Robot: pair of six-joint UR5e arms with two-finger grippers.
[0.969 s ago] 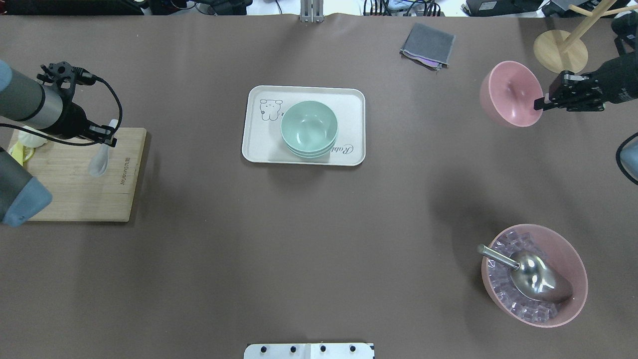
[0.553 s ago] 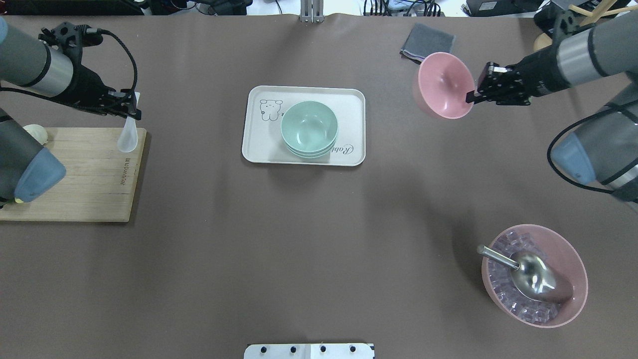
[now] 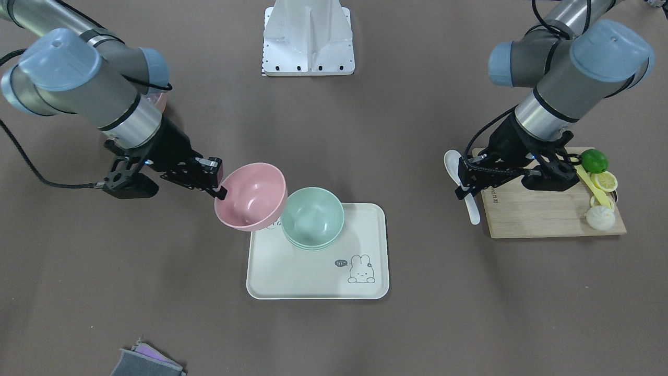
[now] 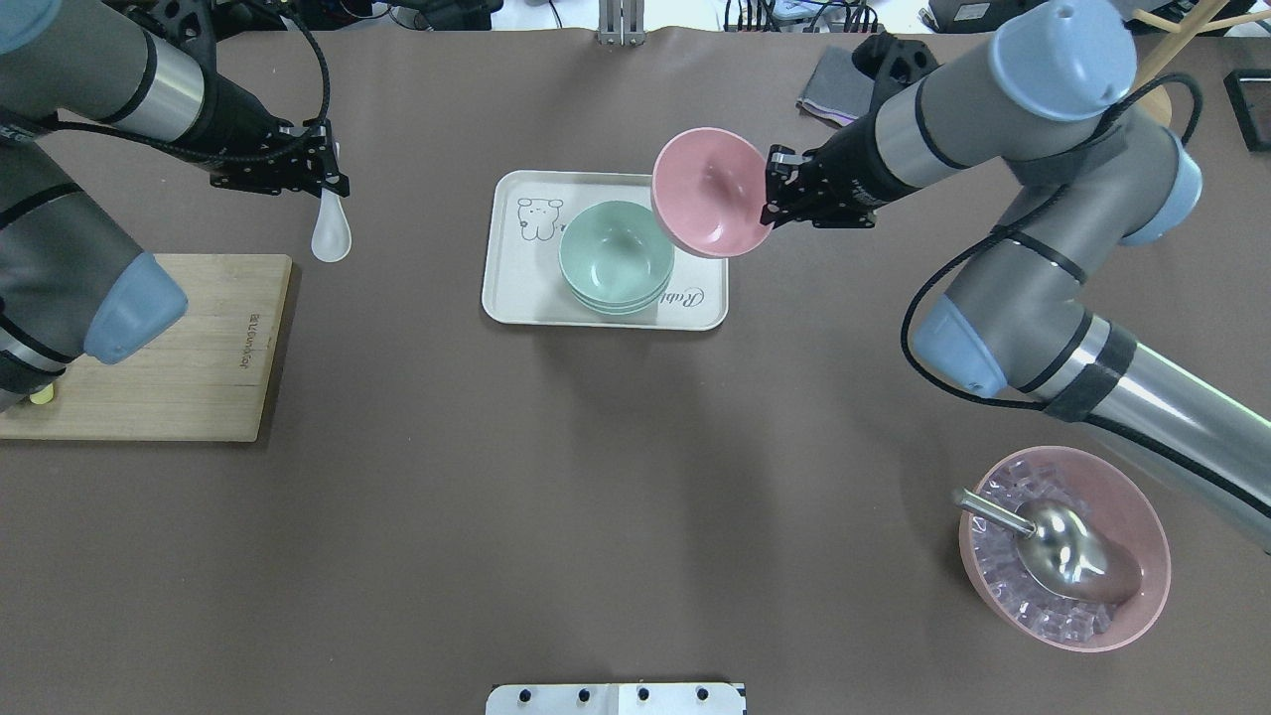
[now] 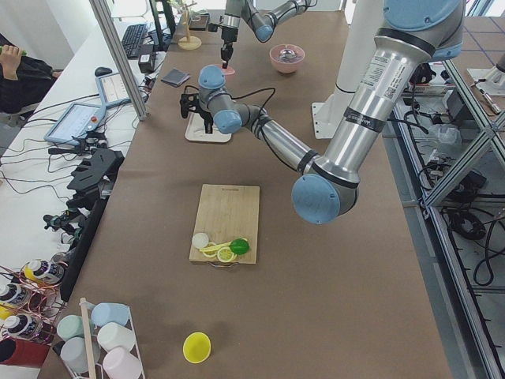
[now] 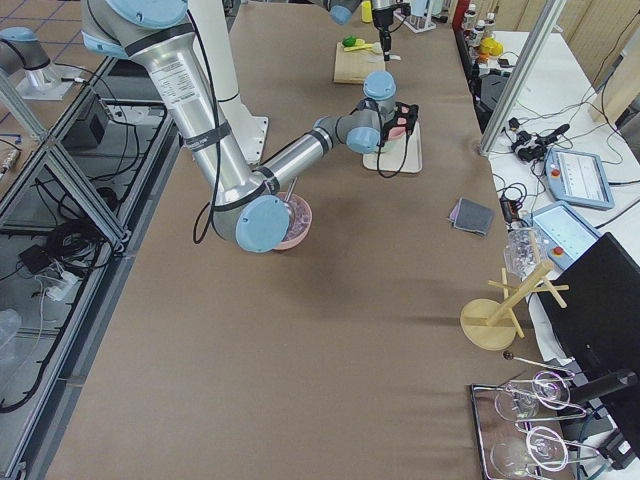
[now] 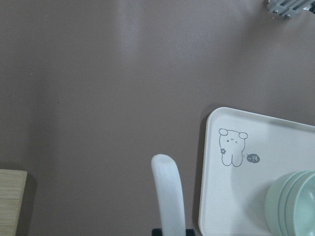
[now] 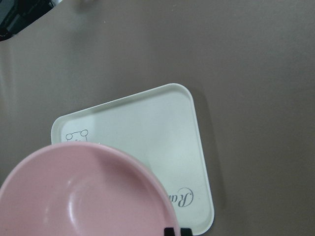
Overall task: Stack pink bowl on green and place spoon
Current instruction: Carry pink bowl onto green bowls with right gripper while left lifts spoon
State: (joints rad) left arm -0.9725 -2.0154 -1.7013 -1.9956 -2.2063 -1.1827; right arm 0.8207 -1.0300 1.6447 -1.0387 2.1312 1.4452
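Observation:
The robot's right gripper should release the pink bowl, now tilted over the tray's edge, inside the top green bowl (image 3: 311,216) on the white tray.
My right gripper (image 4: 768,200) is shut on the rim of the pink bowl (image 4: 708,193). It holds the bowl tilted in the air over the tray's edge, beside the stacked green bowls (image 4: 616,256). The green bowls stand on the white tray (image 4: 516,288). In the front view the pink bowl (image 3: 251,196) hangs just left of the green bowls (image 3: 312,216), with the right gripper (image 3: 219,185) on its rim. My left gripper (image 4: 326,184) is shut on the handle of a white spoon (image 4: 331,234), held above the table left of the tray. The spoon (image 7: 168,191) also shows in the left wrist view.
A wooden cutting board (image 4: 169,348) lies at the left, with a lime and lemon slices (image 3: 600,172) on it. A second pink bowl with ice cubes and a metal scoop (image 4: 1062,546) stands at the near right. A grey cloth (image 4: 829,84) lies at the far side.
My right arm has carried the pink bowl leftward from the table's right side to the tray's edge. My left arm has lifted the spoon off the board and moved it right.

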